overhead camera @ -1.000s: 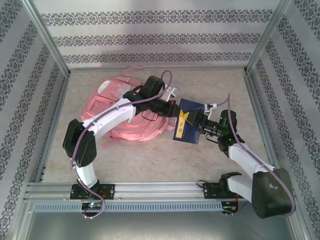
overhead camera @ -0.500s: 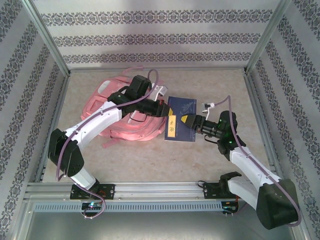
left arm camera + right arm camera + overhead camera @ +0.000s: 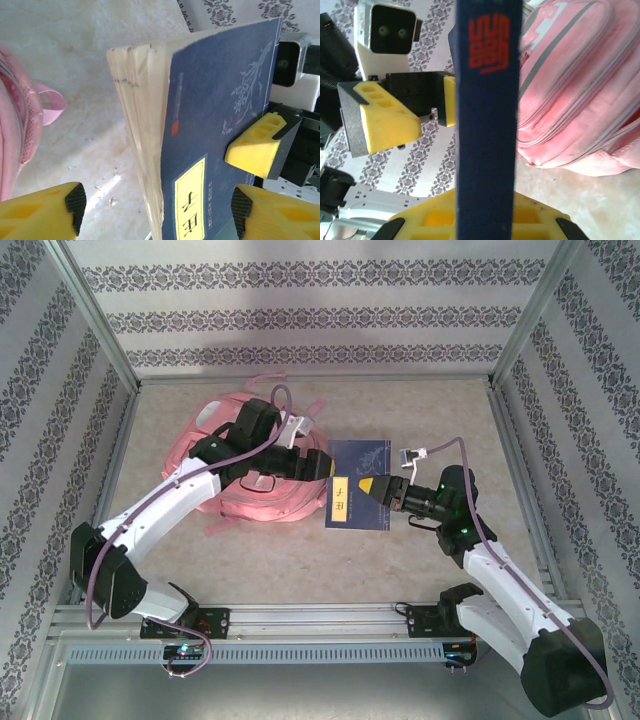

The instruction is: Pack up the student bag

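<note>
Next, my right gripper takes the end (image 3: 370, 526) beside the yellow label while my left gripper grips the book's page edge, as my right gripper now holds the book in the middle of its spine.
The student bag (image 3: 205, 443) is a large pink backpack lying flat at the left back of the table, partly under my left arm; it also shows in the wrist views (image 3: 12, 125) (image 3: 575, 90). A dark blue book (image 3: 358, 478) with a yellow label hangs just right of the bag. My right gripper (image 3: 370, 485) is shut on the book's spine edge (image 3: 487, 125), yellow fingers on either side (image 3: 487, 225). My left gripper (image 3: 325, 465) stands open, its jaws straddling the book's page edge (image 3: 157, 210) with gaps on both sides.
Patterned walls and a metal frame (image 3: 500, 410) close in the beige tabletop (image 3: 300, 560). A pink strap loop (image 3: 50, 105) of the bag lies on the table near the book. Both arm bases sit on the front rail (image 3: 320, 625).
My right gripper closed on the book and my left gripper let go of it and opened. The left arm drew back to the left; the book shifted slightly left.
</note>
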Controlling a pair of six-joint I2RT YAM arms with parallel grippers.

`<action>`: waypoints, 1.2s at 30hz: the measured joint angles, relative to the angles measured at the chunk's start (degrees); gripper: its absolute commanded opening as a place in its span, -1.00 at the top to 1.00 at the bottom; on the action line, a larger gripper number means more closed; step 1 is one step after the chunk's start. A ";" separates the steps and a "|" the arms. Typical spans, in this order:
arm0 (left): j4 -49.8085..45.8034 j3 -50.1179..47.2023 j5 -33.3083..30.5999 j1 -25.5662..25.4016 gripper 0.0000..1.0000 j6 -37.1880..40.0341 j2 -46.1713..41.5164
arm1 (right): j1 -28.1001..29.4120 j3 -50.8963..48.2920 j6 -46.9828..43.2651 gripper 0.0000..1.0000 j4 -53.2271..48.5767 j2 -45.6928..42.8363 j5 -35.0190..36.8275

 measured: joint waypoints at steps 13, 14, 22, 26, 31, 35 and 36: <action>30.05 -13.18 14.80 0.24 0.69 -17.03 -1.90 | 4.70 1.18 0.00 1.00 -2.05 -6.67 1.60; 32.44 -14.16 15.17 0.50 0.87 -18.45 -2.71 | 4.72 1.18 0.00 1.00 -2.29 -7.06 2.40; 43.43 -18.71 15.30 0.57 1.00 -23.58 -6.88 | 5.07 1.38 0.13 -0.07 -2.84 -8.61 5.38; 48.22 -20.83 9.25 0.59 1.00 -26.34 -9.38 | 5.14 0.50 1.49 -0.56 -3.17 -12.41 9.88; 55.49 -26.69 -3.69 -0.15 1.00 -30.97 -15.32 | 6.71 -3.76 5.29 -0.82 -0.98 -18.18 19.04; 58.47 -30.10 -14.12 -2.99 1.00 -32.15 -19.26 | 10.51 -7.48 8.96 -0.92 2.10 -20.11 28.15; 59.43 -30.32 -15.82 -3.63 1.00 -32.41 -19.39 | 11.74 -7.65 9.53 -0.91 2.56 -19.80 30.18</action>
